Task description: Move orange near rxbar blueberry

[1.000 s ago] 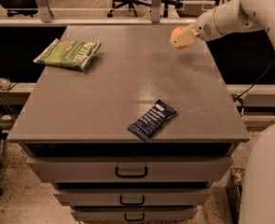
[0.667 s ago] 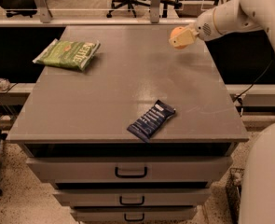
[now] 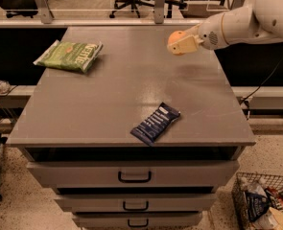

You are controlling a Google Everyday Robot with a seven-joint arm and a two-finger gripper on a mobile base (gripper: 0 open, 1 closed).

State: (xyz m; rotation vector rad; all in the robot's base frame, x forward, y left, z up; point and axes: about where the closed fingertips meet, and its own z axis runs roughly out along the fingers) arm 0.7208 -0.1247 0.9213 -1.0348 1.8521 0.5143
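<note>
The orange will go down from my gripper onto the grey top just behind the rxbar blueberry (image 3: 160, 83).
The orange (image 3: 175, 34) is held in my gripper (image 3: 181, 42) above the back right part of the grey cabinet top (image 3: 107, 95). My gripper is shut on the orange and reaches in from the right on a white arm (image 3: 246, 20). The rxbar blueberry (image 3: 155, 123), a dark navy wrapper with pale text, lies flat near the front edge of the top, well in front of and slightly left of the gripper.
A green chip bag (image 3: 69, 55) lies at the back left of the top. Drawers (image 3: 134, 175) are below the front edge. A wire basket (image 3: 265, 206) with items stands on the floor at the lower right. Office chairs stand behind.
The gripper with the orange has shifted slightly left over the cabinet top's back right area. The bar and chip bag have not moved.
</note>
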